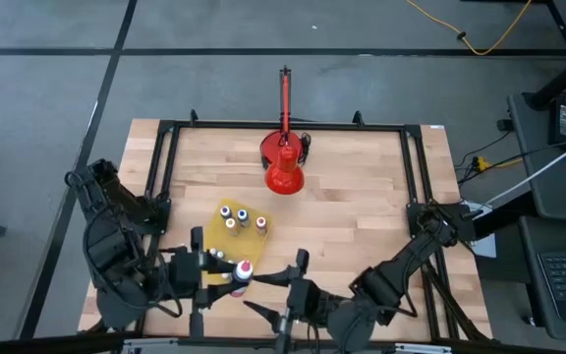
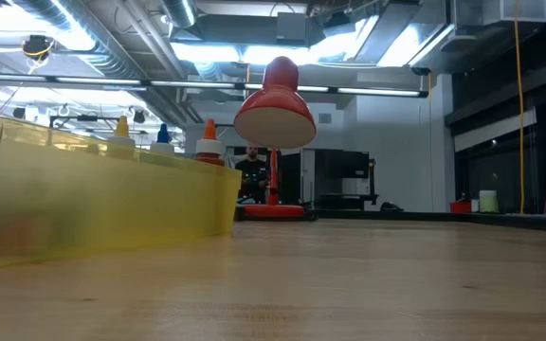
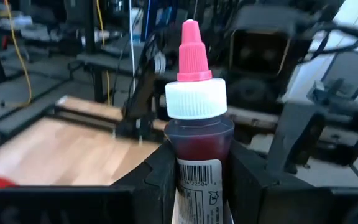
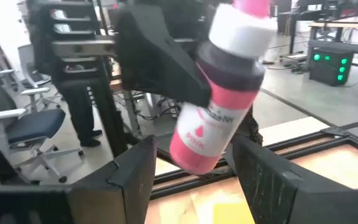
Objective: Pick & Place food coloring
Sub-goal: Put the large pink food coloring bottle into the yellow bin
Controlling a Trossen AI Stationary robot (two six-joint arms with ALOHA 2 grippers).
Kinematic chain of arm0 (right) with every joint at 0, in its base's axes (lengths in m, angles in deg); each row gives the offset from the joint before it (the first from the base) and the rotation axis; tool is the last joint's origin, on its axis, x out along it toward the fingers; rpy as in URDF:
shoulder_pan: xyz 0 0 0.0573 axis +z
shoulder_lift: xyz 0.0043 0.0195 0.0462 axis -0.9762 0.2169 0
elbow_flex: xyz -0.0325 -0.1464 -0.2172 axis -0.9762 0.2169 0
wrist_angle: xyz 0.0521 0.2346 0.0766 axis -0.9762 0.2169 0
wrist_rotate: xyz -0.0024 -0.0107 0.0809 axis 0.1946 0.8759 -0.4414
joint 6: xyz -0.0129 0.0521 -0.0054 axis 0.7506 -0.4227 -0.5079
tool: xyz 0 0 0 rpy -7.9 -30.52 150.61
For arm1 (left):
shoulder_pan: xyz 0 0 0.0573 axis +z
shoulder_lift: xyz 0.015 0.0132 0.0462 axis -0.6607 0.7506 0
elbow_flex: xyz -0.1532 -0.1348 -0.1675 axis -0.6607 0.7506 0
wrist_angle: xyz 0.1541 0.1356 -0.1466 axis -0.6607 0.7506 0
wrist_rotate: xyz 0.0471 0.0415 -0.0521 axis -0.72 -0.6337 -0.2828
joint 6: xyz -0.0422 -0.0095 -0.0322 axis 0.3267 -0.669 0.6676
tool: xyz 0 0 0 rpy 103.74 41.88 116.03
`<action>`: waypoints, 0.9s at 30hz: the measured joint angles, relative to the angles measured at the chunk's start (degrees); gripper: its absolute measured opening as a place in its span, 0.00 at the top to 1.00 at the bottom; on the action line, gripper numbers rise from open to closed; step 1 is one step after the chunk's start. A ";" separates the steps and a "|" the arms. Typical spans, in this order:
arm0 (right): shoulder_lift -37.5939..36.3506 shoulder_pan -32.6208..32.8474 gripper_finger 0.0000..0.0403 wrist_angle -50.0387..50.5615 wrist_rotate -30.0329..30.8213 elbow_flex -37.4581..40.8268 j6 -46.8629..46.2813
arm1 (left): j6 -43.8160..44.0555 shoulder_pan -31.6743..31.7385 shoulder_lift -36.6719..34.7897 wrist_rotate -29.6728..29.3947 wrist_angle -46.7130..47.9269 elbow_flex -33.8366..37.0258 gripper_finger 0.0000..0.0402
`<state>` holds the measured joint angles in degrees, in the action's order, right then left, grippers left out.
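I hold the bottle's labelled body from the side in my left gripper, so next I pass it to my right gripper and take the bottle's white collar (image 3: 196,99) from above.
A food coloring bottle (image 3: 197,124) with dark red liquid, a white collar and a pink tip is lifted near the table's front edge, with my left gripper (image 3: 197,171) shut on it. In the high view, bottle (image 1: 244,270) and left gripper (image 1: 226,273) hang just in front of a yellow tray (image 1: 226,236). The tray holds more food coloring bottles (image 1: 240,218) standing upright. My right gripper (image 4: 197,180) faces the held bottle (image 4: 219,93) from the table's right. It is open, with a finger on either side of the bottle's lower end and gaps showing. My left gripper pinches the bottle's labelled body (image 3: 199,177) between its two fingers, below the shoulder. The fingers come in about level from the table's left side. The bottle stands cap up, slightly tilted, lifted clear of the table and tray.
A red cone-shaped lamp (image 1: 283,169) with an upright red rod stands at the table's far middle. A black frame rail (image 1: 165,157) runs around the wooden tabletop. In the low view the yellow tray wall (image 2: 93,204) fills the left, with bottle tips (image 2: 209,133) above it.
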<state>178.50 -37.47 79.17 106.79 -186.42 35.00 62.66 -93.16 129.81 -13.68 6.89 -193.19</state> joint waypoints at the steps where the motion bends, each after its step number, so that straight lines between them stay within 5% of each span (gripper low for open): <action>1: 0.00 -0.19 0.47 -0.36 -0.05 0.00 0.02 | -1.80 0.04 0.00 -0.11 -1.52 0.00 0.75; 18: 0.00 -1.26 0.48 -3.17 -1.40 0.02 1.33 | -6.40 1.62 0.37 0.88 -5.95 0.00 0.75; 27: 0.00 -1.33 0.71 -3.23 -1.01 0.02 1.27 | -7.22 1.62 0.37 0.61 -6.14 0.00 0.75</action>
<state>178.50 -38.80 75.94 105.79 -186.40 36.27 55.44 -91.55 130.18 -13.07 0.75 -193.19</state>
